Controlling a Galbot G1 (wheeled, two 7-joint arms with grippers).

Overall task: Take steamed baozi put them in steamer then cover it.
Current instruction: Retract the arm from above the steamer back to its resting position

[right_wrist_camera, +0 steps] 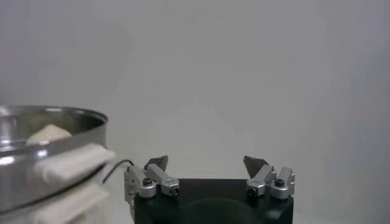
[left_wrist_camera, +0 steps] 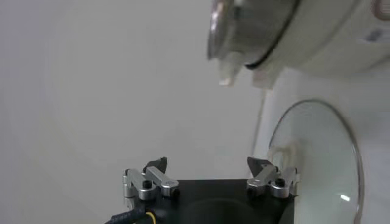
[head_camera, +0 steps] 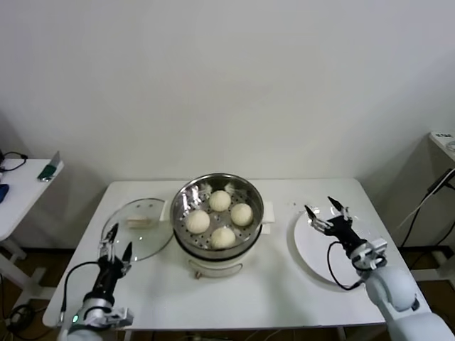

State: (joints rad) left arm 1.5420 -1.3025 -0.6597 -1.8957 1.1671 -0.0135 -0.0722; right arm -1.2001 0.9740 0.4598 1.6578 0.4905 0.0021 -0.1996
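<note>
The steamer needs covering. My left gripper should next go to the middle of the cream handle [head_camera: 139, 222] [left_wrist_camera: 283, 156] on the glass cover and close there.
Four cream-white baozi [head_camera: 220, 200] lie on the perforated tray inside the shiny steamer [head_camera: 183, 193] at the table's middle. The glass cover [head_camera: 121, 224] with its cream handle lies flat on the table left of the steamer; it also shows in the left wrist view [left_wrist_camera: 317, 152]. My left gripper [head_camera: 118, 239] is open and empty just in front of the cover's near edge. My right gripper [head_camera: 327, 207] is open and empty above the white plate [head_camera: 313, 249]. The right wrist view shows the steamer [right_wrist_camera: 42, 146] with one baozi [right_wrist_camera: 49, 133] inside.
A white side table [head_camera: 21, 188] with small items stands at the far left. Another white shelf [head_camera: 444, 142] and cables are at the far right. The wall is close behind the table.
</note>
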